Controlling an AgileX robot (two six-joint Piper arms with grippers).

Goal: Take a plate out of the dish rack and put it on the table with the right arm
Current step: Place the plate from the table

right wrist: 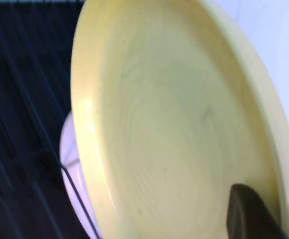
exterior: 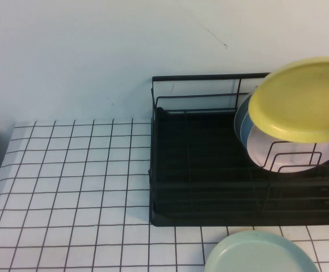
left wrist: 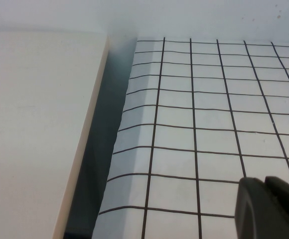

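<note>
The robot's right gripper will release the yellow plate on top of the pale green plate [exterior: 261,266] in front of the rack.
The yellow plate [exterior: 303,99] is tilted in the air above the right end of the black wire dish rack [exterior: 210,170], clear of the dividers. In the right wrist view it [right wrist: 169,124] fills the picture. My right gripper [right wrist: 280,199] is shut on its rim, with one dark finger [right wrist: 251,214] on the plate's face and the other behind the rim. The right arm is out of the high view. My left gripper [left wrist: 265,201] is shut and empty, low over the gridded table [left wrist: 209,109] near its left edge.
A pinkish-white plate [exterior: 292,153] and a bluish one [exterior: 243,122] stand in the rack's dividers under the yellow plate. A pale green plate [exterior: 261,255] lies on the table [exterior: 74,187] in front of the rack. A cream board [left wrist: 35,134] borders the table's left edge.
</note>
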